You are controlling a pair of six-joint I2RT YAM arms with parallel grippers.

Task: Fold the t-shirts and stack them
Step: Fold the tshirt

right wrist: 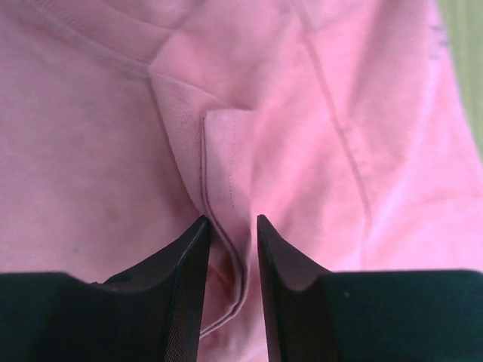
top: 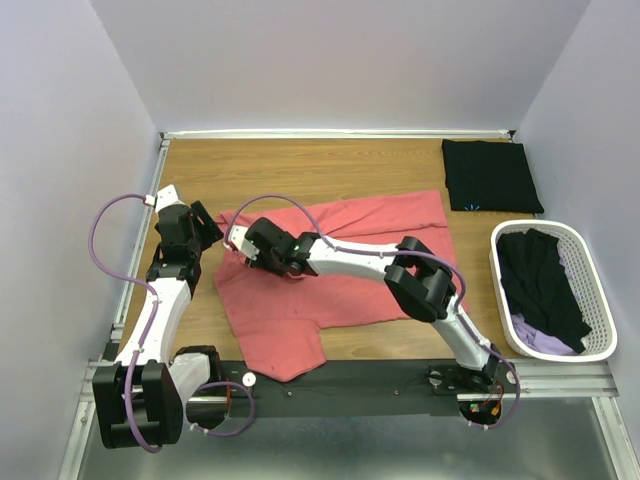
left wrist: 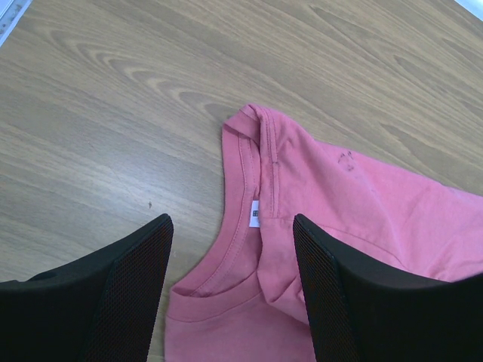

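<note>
My right gripper should lift clear and pinch the pink t-shirt's fold at that corner (right wrist: 230, 117), because its fingers are on either side of the stitched fold below the fold's corner.
A coral-pink t-shirt (top: 380, 215) lies spread and rumpled across the middle of the wooden table. My left gripper (top: 205, 225) is open and hovers over its collar (left wrist: 226, 264) at the shirt's left end, with the white neck label (left wrist: 255, 213) between the fingers; it touches nothing (left wrist: 230, 220). My right gripper (top: 240, 245) reaches across the shirt to its upper left part and is part open around a fold with a stitched hem (right wrist: 219, 173) of the pink cloth (right wrist: 230, 220). A folded black t-shirt (top: 490, 175) with a tiny light-blue mark lies at the far right.
A white slatted basket (top: 602, 300) stands at the right edge, holding a black tee (top: 540, 280) and a lilac one (top: 540, 338). Bare wood (left wrist: 113, 113) shows left of the collar. Walls close in the table on the left, back and right.
</note>
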